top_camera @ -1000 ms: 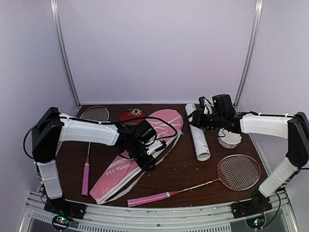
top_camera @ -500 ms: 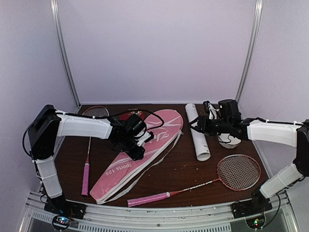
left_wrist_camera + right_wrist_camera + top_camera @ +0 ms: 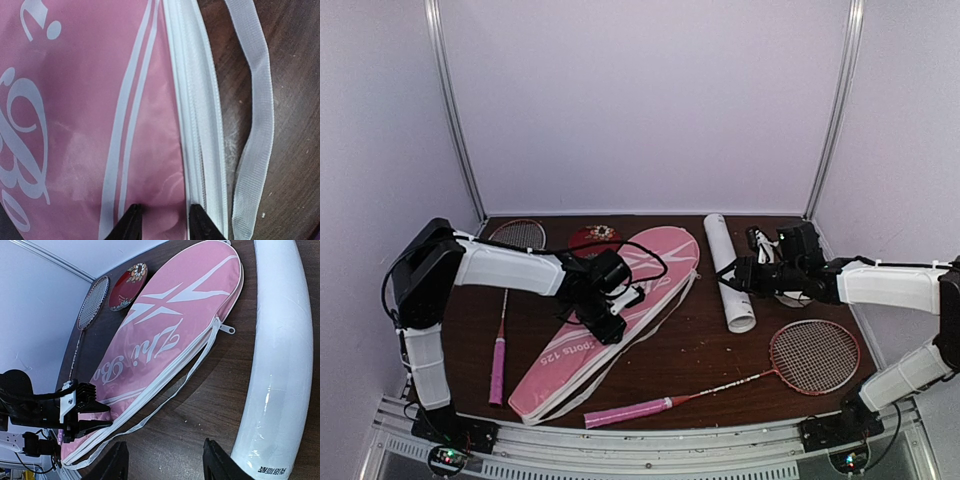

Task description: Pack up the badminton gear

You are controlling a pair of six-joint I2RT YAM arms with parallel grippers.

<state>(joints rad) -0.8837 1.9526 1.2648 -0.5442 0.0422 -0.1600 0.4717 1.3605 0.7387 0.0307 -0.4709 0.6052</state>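
Observation:
The bag's white zipper edges are closed together, so next my left gripper pinches the pink fabric (image 3: 167,207) next to them and lifts it before a racket goes in.
The pink racket bag (image 3: 630,275) lies slantwise mid-table, shut, with its white zipper edge (image 3: 197,125) and a loose white strap (image 3: 255,125) on its right side. My left gripper (image 3: 607,325) is open just above the bag's lower half; its tips (image 3: 165,222) straddle pink fabric beside the zipper. My right gripper (image 3: 738,277) is open and empty (image 3: 167,462), well above bare table beside the long white tube (image 3: 730,270). One racket (image 3: 503,310) lies at the left, the other (image 3: 740,380) at the front right. A white bowl is mostly hidden behind the right arm.
A small dark red dish (image 3: 594,238) sits at the back, between the left racket's head and the bag's top; it also shows in the right wrist view (image 3: 128,280). White walls and metal posts close the back and sides.
My right gripper has drawn back toward me and lower, from the tube's far end to its middle. My left gripper has shifted a little over the bag's lower half.

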